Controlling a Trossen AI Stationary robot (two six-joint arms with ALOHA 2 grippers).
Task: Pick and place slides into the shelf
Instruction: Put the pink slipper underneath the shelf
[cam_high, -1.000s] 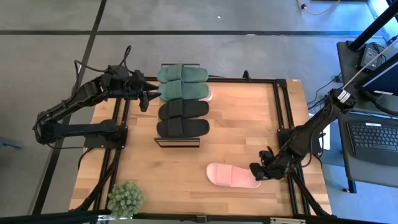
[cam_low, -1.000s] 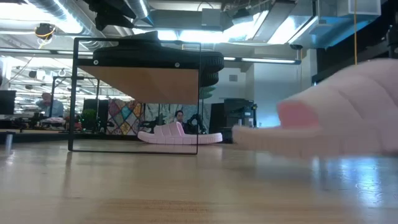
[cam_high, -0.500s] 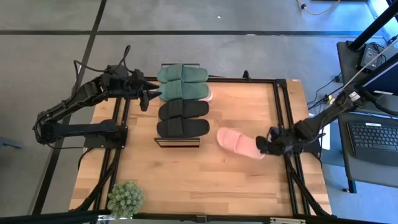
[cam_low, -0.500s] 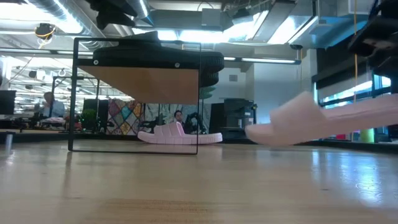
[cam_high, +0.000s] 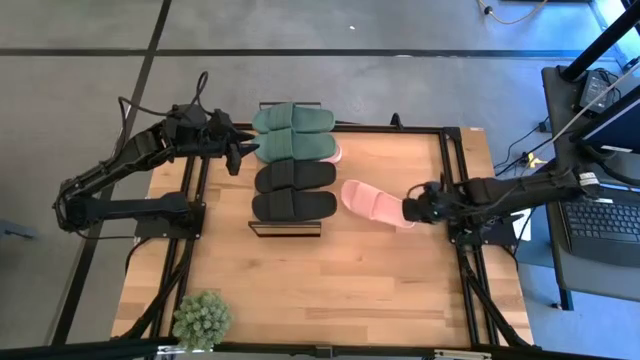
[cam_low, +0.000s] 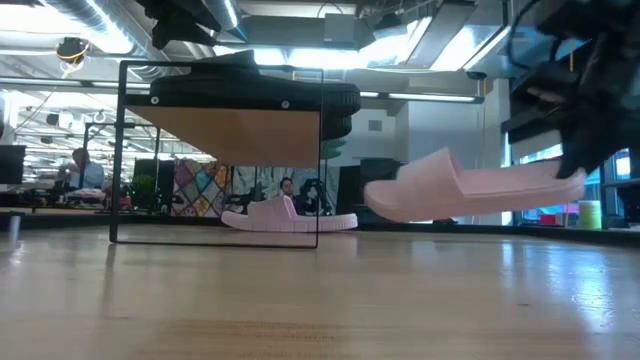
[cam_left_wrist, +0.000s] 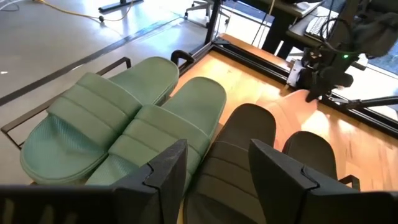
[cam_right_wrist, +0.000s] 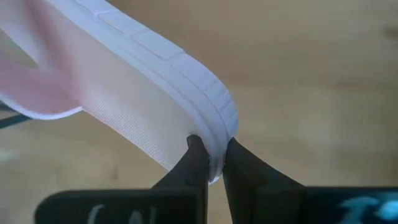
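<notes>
My right gripper needs to release the pink slide beneath the black slides (cam_high: 316, 184), next to the other pink slide under the shelf.
The shelf (cam_high: 288, 172) carries two dark green slides (cam_high: 294, 133) and two black slides (cam_high: 293, 191) on its plank top. One pale pink slide (cam_low: 287, 218) lies on the table beneath it. My right gripper (cam_high: 413, 209) is shut on the other pink slide (cam_high: 373, 204), just right of the shelf, toe toward it. My left gripper (cam_high: 240, 152) hovers open at the shelf's left side, beside the green slides (cam_left_wrist: 124, 124). My right gripper pinches the pink slide's heel edge (cam_right_wrist: 214, 146) between its two fingers (cam_right_wrist: 194, 163). The fingers come steeply down from above, at the slide's heel end. The slide (cam_low: 470, 190) is lifted clear of the table and nearly level, toe end toward the shelf.
A small green potted plant (cam_high: 202, 320) stands at the table's near left corner. Black frame rails (cam_high: 452, 190) run along the table's right side under my right arm. Bare wood (cam_high: 340, 280) lies between the shelf and the near edge. People sit in the room beyond.
My right gripper, shut on the pink slide's heel, has raised it off the table's near right part and carried it straight toward the far edge, up to the shelf's right side. The slide kept hanging clear and nearly level.
</notes>
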